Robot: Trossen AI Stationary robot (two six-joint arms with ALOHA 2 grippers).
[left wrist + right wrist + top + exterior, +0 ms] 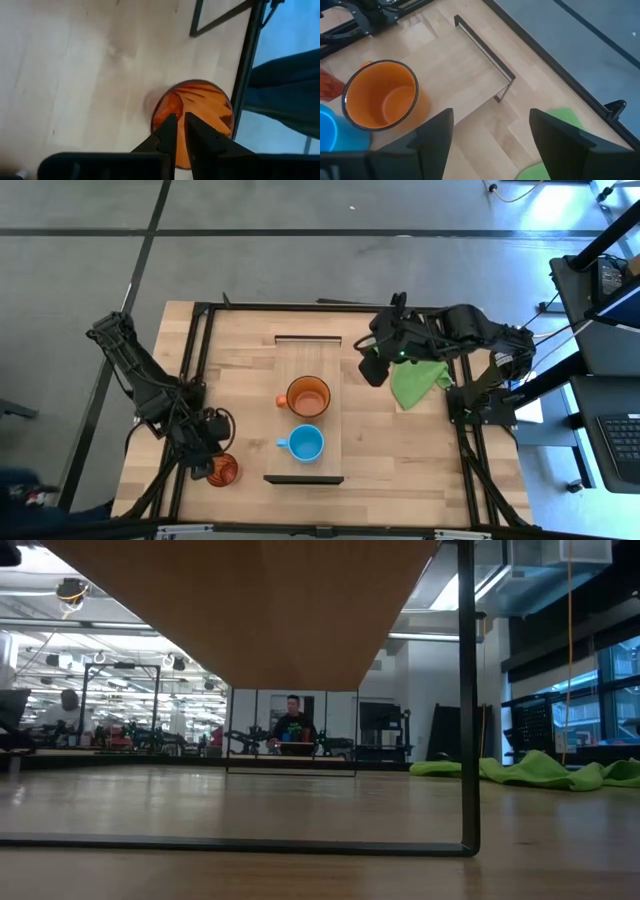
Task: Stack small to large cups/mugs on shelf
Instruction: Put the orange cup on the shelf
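The robot's left gripper has both fingers over the tumbler's opening, so it should open and grab one side of the tumbler's rim (154, 116) before it carries the tumbler to the shelf.
The shelf (310, 355) stands mid-table. The orange mug (307, 396) and the light-blue mug (305, 443) stand upright on it, the blue one nearer the near edge. The reddish-orange tumbler (224, 470) stands on the tabletop near the table's near left corner. My left gripper (206, 465) is at its left side, fingers nearly together above it, not yet touching it. My right gripper (372, 366) is open and empty above the table, right of the shelf's far end; in its wrist view (492, 135) the orange mug (381, 102) shows ahead. My left gripper has nothing (162, 112) between its two fingers (169, 131), which stand a narrow gap apart above the tumbler. They come slanting down from the table's left. The fingers do not touch the tumbler. The tumbler stands upright on the tabletop.
A green cloth (418, 380) lies on the table right of the shelf, under the right arm; it also shows in the low view (540, 770). The table's black frame (190, 380) runs along the edges. A person (291, 725) is far off in the room.
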